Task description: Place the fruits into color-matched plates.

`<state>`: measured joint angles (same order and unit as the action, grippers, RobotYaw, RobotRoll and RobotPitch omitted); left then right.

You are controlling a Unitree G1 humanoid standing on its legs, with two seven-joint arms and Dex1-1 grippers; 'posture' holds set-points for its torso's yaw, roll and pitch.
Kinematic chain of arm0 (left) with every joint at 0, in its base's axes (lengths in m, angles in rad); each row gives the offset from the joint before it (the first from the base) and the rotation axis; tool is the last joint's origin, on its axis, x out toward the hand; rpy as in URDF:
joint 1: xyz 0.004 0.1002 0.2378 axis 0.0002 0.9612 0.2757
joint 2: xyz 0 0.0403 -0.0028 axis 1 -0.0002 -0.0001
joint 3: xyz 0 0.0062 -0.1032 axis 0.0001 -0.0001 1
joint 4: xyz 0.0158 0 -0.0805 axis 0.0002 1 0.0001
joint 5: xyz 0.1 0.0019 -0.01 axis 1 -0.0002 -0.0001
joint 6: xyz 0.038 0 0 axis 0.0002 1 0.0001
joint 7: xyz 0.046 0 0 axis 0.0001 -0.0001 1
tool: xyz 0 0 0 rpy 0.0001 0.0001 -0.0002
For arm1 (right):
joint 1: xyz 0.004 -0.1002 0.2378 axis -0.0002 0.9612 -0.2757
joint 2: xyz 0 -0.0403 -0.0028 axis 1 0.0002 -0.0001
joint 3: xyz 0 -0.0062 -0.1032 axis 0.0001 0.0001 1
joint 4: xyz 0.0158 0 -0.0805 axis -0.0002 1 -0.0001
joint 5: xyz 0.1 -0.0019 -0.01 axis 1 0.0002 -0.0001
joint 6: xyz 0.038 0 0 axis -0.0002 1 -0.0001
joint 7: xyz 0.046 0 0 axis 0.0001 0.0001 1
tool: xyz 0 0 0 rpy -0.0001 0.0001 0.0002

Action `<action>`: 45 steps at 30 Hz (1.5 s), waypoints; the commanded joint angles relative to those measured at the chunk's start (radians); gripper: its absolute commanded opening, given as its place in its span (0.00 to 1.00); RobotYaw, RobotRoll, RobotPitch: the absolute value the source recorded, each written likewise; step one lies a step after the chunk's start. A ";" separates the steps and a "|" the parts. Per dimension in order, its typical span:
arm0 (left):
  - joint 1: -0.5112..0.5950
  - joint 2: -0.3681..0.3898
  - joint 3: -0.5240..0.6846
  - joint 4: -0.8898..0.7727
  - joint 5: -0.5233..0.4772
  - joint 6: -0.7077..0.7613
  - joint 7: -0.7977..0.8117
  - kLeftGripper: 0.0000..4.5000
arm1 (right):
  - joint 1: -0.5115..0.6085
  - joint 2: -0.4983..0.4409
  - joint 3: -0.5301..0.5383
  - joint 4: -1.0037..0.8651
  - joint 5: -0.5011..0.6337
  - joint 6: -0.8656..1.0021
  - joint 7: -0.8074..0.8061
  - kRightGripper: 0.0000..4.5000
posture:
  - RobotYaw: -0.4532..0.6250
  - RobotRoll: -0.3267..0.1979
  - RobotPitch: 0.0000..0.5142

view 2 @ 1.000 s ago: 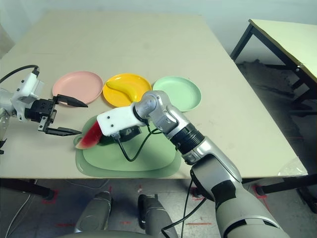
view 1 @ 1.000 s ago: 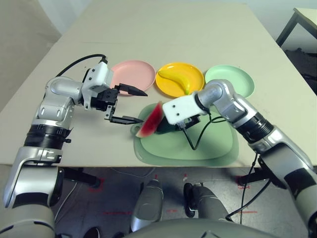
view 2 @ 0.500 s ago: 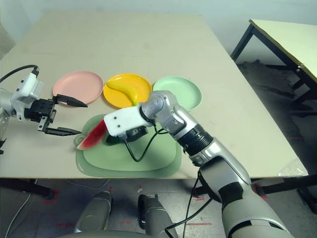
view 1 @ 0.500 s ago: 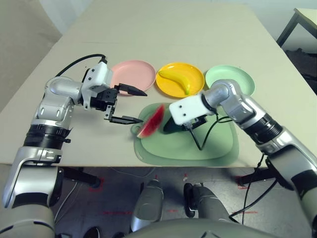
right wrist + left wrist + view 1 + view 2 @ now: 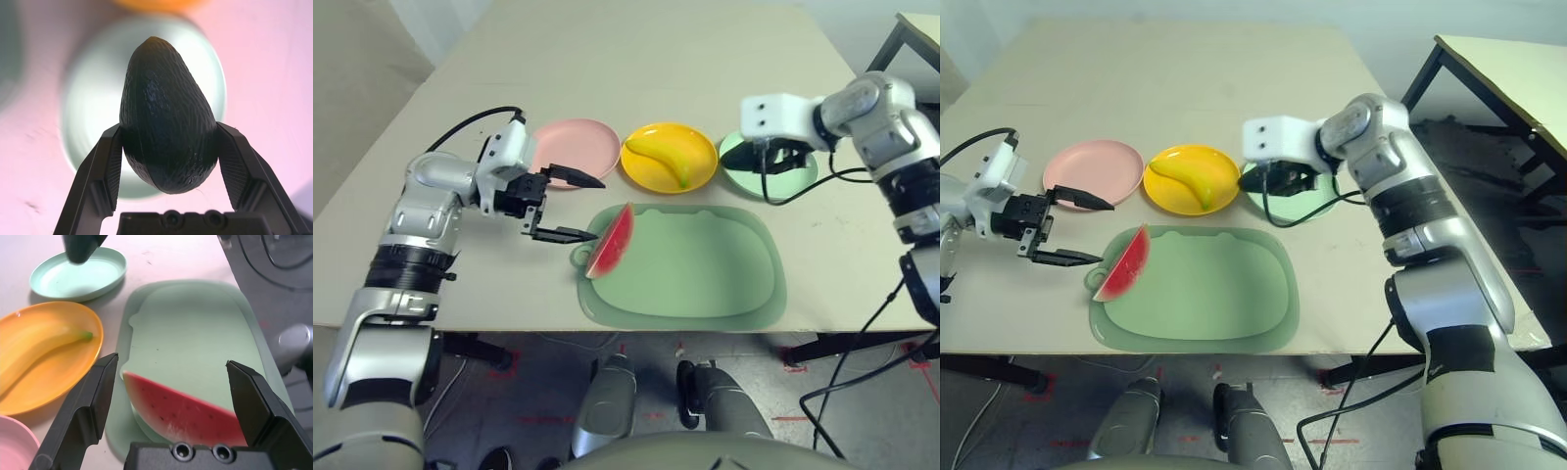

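Observation:
Next, I open my right gripper to release the dark green avocado, now held over the mint green plate, so that it rests on the far half of the mint green plate (image 5: 761,146) (image 5: 176,93).
The red watermelon wedge (image 5: 610,241) stands on its green rind at the left end of the pale green cutting board (image 5: 705,269). My left gripper (image 5: 597,210) hangs open just left of it, both fingers on that side of the wedge. The yellow banana (image 5: 661,157) lies in the yellow plate (image 5: 703,145). The pink plate (image 5: 570,147) holds nothing. My right gripper (image 5: 168,128) is shut on the dark green avocado (image 5: 164,88) and holds it over the mint green plate (image 5: 800,174).
The three plates stand in a row behind the cutting board. A black cable (image 5: 803,186) hangs from my right wrist across the mint plate. Another table's corner (image 5: 1489,69) is off to the right. Bare tabletop lies beyond the plates.
My right gripper has lifted the avocado off the cutting board and carried it back and right to above the mint green plate. The watermelon and the left arm have stayed put.

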<state>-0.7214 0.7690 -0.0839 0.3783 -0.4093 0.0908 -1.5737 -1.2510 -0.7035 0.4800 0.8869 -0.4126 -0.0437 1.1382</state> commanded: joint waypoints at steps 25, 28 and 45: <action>0.016 0.009 -0.008 -0.075 0.108 0.072 0.104 1.00 | 0.018 0.068 -0.022 0.272 -0.042 -0.178 -0.272 0.84 | 0.63 0.62 0.27; -0.005 0.010 -0.003 -0.047 0.123 0.023 0.097 1.00 | 0.032 0.036 -0.030 0.194 -0.027 -0.187 -0.229 0.99 | 0.64 0.62 0.26; -0.257 0.103 -0.244 0.272 0.128 -0.661 -0.041 1.00 | 0.705 0.059 -0.494 -1.200 0.697 0.950 0.013 0.99 | 0.65 0.62 0.24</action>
<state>-0.9568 0.8644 -0.2641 0.6232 -0.2705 -0.4878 -1.6035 -0.5810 -0.6646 0.0400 -0.2313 0.2011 0.7855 1.1929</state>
